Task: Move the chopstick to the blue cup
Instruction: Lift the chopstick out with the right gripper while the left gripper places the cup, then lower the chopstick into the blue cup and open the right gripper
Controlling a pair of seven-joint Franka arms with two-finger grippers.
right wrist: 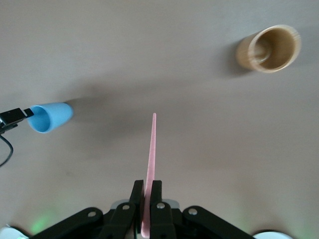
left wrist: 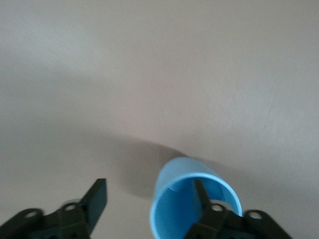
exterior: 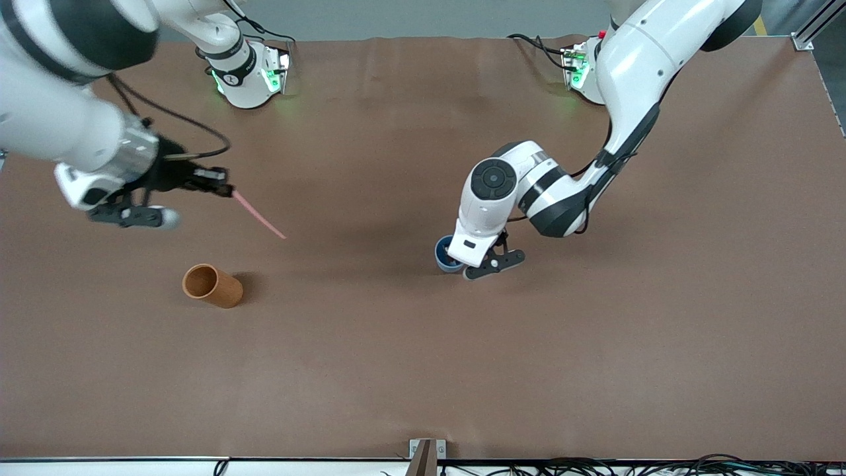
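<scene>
Next, my right gripper lets go of the pink chopstick, standing upright inside the blue cup (exterior: 451,262) (right wrist: 42,119) by my left gripper's fingers.
My right gripper (exterior: 225,190) hangs over the table toward the right arm's end, shut on one end of the pink chopstick (exterior: 259,217). The stick (right wrist: 151,154) juts down from between the shut fingers (right wrist: 155,191). The blue cup (exterior: 444,254) sits mid-table under my left gripper (exterior: 474,266). That gripper (left wrist: 148,195) is open: one finger (left wrist: 200,191) reaches inside the cup (left wrist: 172,199), and the other (left wrist: 97,196) is outside, well clear of the cup's wall. In the right wrist view the blue cup (right wrist: 50,117) shows beside a left fingertip.
An orange-brown cylindrical cup (exterior: 211,285) stands nearer to the front camera than my right gripper; it also shows as the brown cup (right wrist: 269,48) in the right wrist view. The brown table (exterior: 423,370) is bare round the cups.
</scene>
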